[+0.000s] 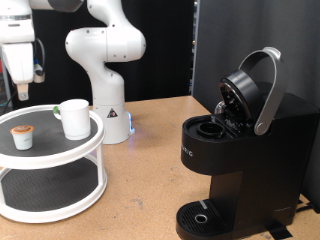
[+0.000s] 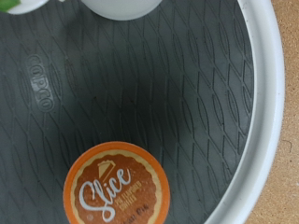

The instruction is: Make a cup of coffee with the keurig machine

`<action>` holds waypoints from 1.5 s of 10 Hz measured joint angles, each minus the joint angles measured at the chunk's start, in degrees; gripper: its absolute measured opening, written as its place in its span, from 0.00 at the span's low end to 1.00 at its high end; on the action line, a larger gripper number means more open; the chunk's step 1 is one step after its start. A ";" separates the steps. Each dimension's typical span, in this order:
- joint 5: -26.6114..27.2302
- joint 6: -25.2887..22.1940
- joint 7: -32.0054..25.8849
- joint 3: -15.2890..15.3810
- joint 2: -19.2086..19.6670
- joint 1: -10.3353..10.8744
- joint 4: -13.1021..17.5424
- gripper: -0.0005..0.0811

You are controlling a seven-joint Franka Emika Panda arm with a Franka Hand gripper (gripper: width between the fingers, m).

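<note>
Next, I move my gripper down to the small white pod's top edge (image 1: pixel 22 130) (image 2: pixel 117 183), which is beside the white cup, and close it there.
The white cup (image 1: pixel 75 118) stands upright on the top shelf of a two-tier white round stand (image 1: pixel 60 150); its edge also shows in the wrist view (image 2: pixel 121 7). A small white pod (image 1: pixel 22 135) with a brown "Slice" top (image 2: pixel 117 185) sits beside it on the shelf's dark mat. The gripper (image 1: pixel 22 88) hangs above the pod, apart from it; its fingers do not show in the wrist view. The black keurig machine (image 1: pixel 245 150) stands at the exterior view's right with its silver-handled lid (image 1: pixel 262 85) raised and the pod chamber (image 1: pixel 212 128) open. Its round drip tray (image 1: pixel 203 218) holds nothing.
The white robot base (image 1: pixel 108 95) stands behind the stand on the wooden table (image 1: pixel 150 180). A black panel (image 1: pixel 240 40) rises behind the machine. The stand's white rim (image 2: pixel 271 103) borders the mat, with wood beyond it.
</note>
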 joint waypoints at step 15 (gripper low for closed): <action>-3.43 19.68 2.57 -0.08 9.09 -3.37 -8.87 0.99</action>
